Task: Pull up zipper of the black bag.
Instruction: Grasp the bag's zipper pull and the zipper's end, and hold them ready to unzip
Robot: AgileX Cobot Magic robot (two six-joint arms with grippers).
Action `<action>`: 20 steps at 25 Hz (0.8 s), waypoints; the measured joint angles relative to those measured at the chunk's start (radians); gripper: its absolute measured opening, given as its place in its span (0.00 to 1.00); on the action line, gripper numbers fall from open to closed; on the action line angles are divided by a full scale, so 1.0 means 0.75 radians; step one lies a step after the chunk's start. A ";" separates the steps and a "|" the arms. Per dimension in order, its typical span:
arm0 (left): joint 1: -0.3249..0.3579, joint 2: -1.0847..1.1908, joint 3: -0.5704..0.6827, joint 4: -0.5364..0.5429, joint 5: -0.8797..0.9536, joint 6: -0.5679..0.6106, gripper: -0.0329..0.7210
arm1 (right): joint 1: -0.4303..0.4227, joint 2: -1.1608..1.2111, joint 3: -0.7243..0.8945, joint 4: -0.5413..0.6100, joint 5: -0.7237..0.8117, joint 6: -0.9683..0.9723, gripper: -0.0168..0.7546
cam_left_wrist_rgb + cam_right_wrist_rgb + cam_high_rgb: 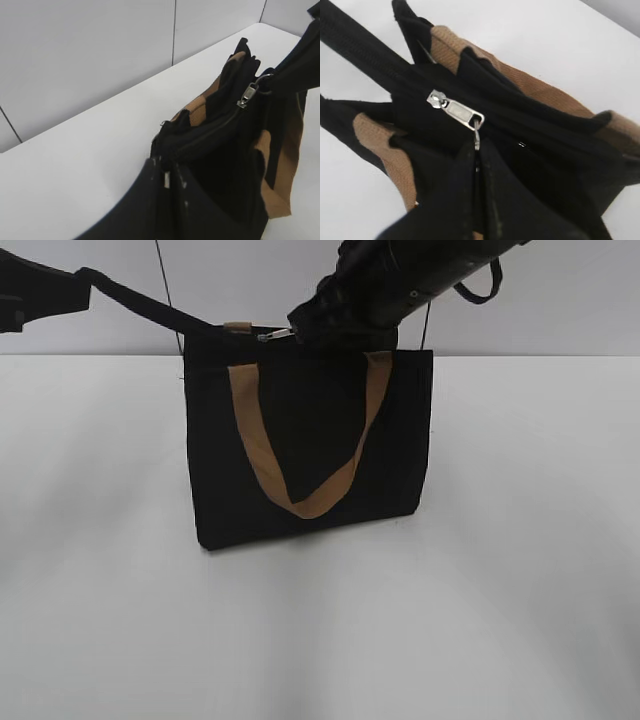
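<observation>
Next, I let go of the silver pull, now on the bag's top edge, with my right gripper by the tan front handle's end (355, 338) (585, 172) farthest from my left gripper.
The black bag (300, 410) stands upright on the white table (320, 620), with a tan handle (255, 450) hanging down its front. The zipper (210, 135) runs along the bag's top edge. Its silver pull (275, 335) sits left of the middle of the top. My right gripper (300, 325) reaches in from the upper right and is shut on the pull, seen in the right wrist view (455, 111) just ahead of the jaws (477, 150). My left gripper (82, 282) is shut on the black fabric tail at the zipper's left end (167, 172) and holds it taut, up and to the left.
Thin black lines run up the wall behind the table. A grey wall (560, 330) stands behind the table's far edge. The second tan handle (470, 55) lies on the bag's far side.
</observation>
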 joint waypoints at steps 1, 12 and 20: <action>0.000 0.000 0.000 0.000 0.006 0.000 0.06 | 0.000 0.000 -0.005 -0.021 0.001 0.017 0.00; 0.000 0.000 0.000 0.000 0.016 -0.005 0.06 | -0.021 0.000 -0.015 -0.293 0.022 0.195 0.00; 0.000 0.000 0.000 0.000 0.015 -0.005 0.06 | -0.128 0.000 -0.015 -0.316 0.054 0.282 0.00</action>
